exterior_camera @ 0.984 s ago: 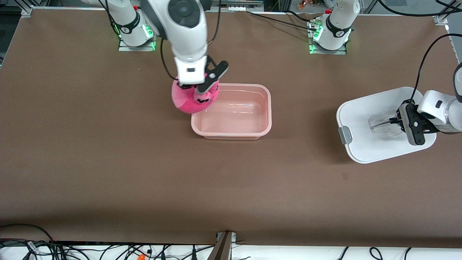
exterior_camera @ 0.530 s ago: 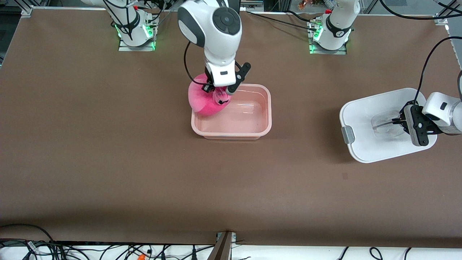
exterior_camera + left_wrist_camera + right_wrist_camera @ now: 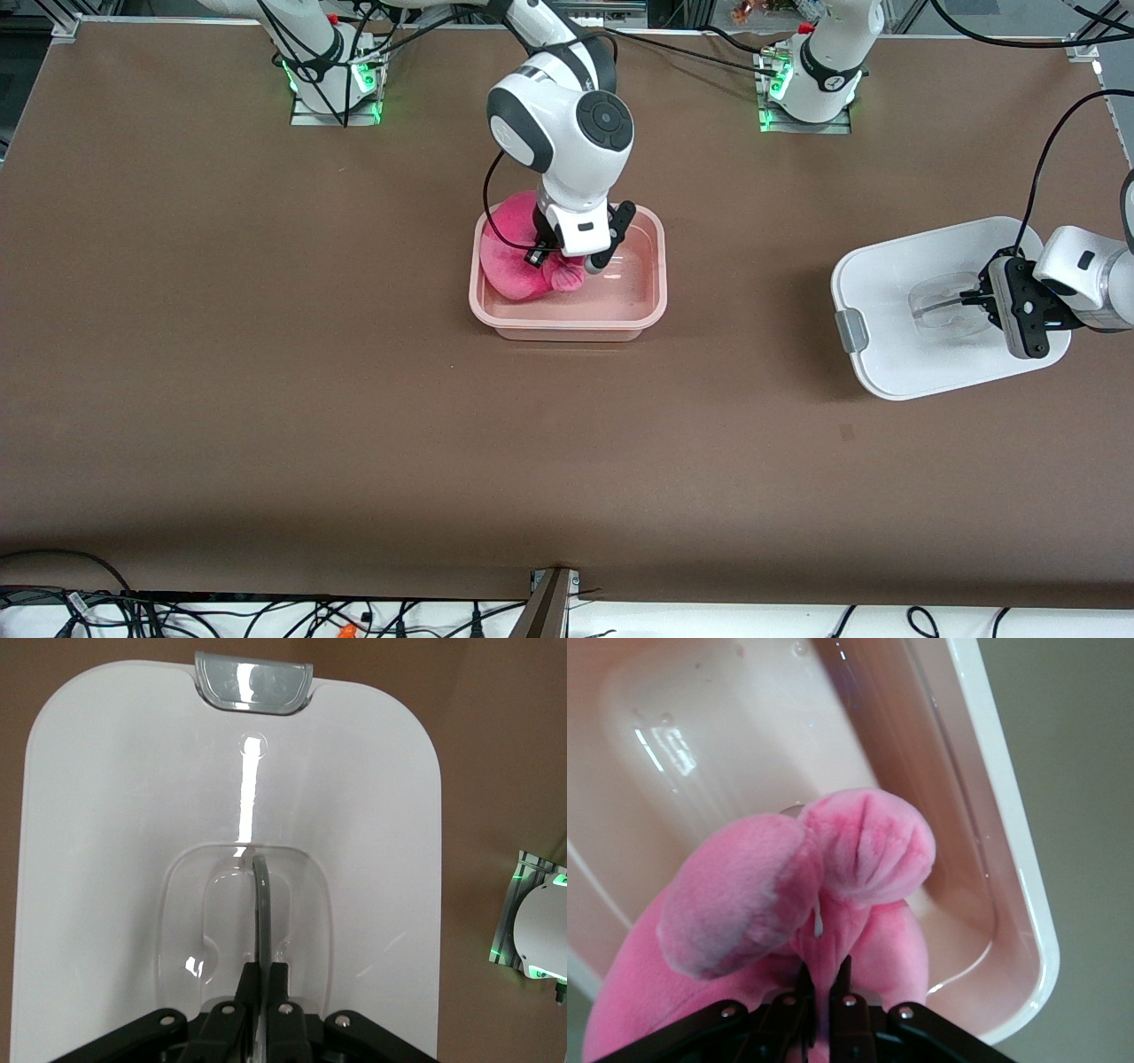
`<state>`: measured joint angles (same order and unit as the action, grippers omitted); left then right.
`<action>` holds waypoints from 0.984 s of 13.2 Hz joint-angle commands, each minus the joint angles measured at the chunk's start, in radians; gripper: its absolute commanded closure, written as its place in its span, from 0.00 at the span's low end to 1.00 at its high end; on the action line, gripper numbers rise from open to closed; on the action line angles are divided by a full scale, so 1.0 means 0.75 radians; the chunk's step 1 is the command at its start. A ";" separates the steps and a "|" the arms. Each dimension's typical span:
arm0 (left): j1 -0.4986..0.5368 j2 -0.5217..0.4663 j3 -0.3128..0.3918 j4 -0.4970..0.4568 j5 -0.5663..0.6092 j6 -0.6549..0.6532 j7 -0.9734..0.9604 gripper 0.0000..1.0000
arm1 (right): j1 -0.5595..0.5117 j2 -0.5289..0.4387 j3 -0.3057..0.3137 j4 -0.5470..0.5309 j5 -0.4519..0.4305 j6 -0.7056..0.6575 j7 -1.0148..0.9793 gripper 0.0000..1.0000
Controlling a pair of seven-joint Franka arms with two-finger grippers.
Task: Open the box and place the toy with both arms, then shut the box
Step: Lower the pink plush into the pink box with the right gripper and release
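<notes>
I should release the bright-pink plush toy with my right gripper on the pinkish tub's bottom, near the tub's front side (image 3: 566, 293).
The open pinkish tub of the box (image 3: 651, 275) sits mid-table. My right gripper (image 3: 567, 260) is shut on the bright-pink plush toy (image 3: 514, 252), holding it inside the tub at the end toward the right arm. In the right wrist view the fingers pinch a fold of the toy (image 3: 833, 904) over the tub's floor (image 3: 726, 744). The white lid (image 3: 886, 292) is held up above the left arm's end of the table. My left gripper (image 3: 970, 299) is shut on the lid's clear recessed handle (image 3: 261, 904). One grey clip (image 3: 253, 682) shows on the lid's edge.
The brown table (image 3: 354, 399) spreads wide around the tub and lid. Both arm bases (image 3: 332, 80) stand along the top edge. Cables (image 3: 266, 616) run along the table's front edge.
My right gripper has carried the toy from beside the tub's corner over the rim and down into the tub. The left gripper and lid have barely shifted.
</notes>
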<state>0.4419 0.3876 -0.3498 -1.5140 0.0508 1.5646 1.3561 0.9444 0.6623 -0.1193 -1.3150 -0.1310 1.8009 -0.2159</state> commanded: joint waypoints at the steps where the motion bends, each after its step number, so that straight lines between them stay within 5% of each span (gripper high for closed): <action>1: 0.006 0.007 -0.010 0.029 0.024 -0.018 0.022 1.00 | 0.013 0.027 -0.013 0.048 -0.005 0.008 -0.023 1.00; 10: 0.006 0.009 -0.008 0.029 0.024 -0.018 0.024 1.00 | 0.031 0.141 -0.035 0.045 -0.005 0.153 0.044 1.00; 11: 0.006 0.009 -0.008 0.029 0.024 -0.018 0.024 1.00 | 0.048 0.164 -0.035 0.048 -0.007 0.159 0.087 0.93; 12: 0.006 0.009 -0.010 0.029 0.024 -0.018 0.024 1.00 | 0.056 0.170 -0.033 0.045 -0.005 0.192 0.114 0.02; 13: 0.006 0.009 -0.010 0.029 0.024 -0.018 0.024 1.00 | 0.056 0.166 -0.031 0.048 0.003 0.206 0.167 0.00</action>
<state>0.4426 0.3881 -0.3497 -1.5140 0.0508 1.5646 1.3561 0.9710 0.7628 -0.1394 -1.3058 -0.1309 1.9419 -0.1519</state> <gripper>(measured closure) 0.934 0.850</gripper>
